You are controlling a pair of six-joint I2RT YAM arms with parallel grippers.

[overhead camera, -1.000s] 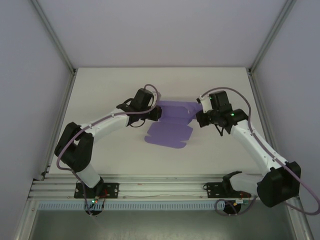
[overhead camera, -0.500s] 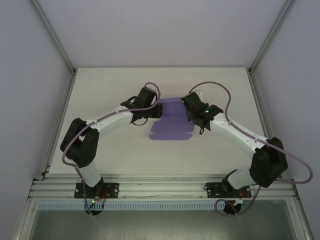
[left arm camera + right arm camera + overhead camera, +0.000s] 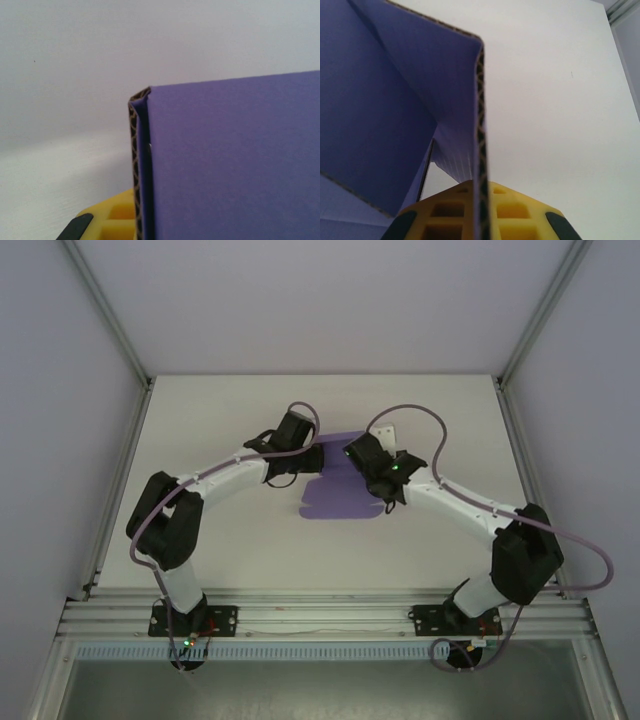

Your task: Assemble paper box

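Observation:
My right gripper pinches just the upright flap as the folded panel slants away inside, so I should open, back off, and retake the flap [image 3: 460, 110] beside that panel.
The paper box [image 3: 338, 502] is a purple corrugated sheet, partly folded, lying mid-table between my two arms. My left gripper [image 3: 316, 461] is shut on its left flap. In the left wrist view the raised purple panel [image 3: 235, 160] fills the right side, and its corrugated edge [image 3: 134, 170] runs down beside one yellow finger [image 3: 110, 217]. My right gripper [image 3: 352, 456] sits close to the left one, at the sheet's right side. In the right wrist view an upright flap [image 3: 481, 150] stands pinched between the two yellow fingers [image 3: 515, 212], and folded purple walls [image 3: 375, 100] rise to the left.
The white table [image 3: 200, 420] is bordered by grey enclosure walls and metal posts [image 3: 110, 330]. An aluminium rail [image 3: 320, 618] with both arm bases runs along the near edge. Bare tabletop lies behind and to both sides of the box.
My right arm has swung left, bringing its gripper close to the left gripper over the sheet. The purple sheet looks narrower and more folded. The left gripper has barely moved.

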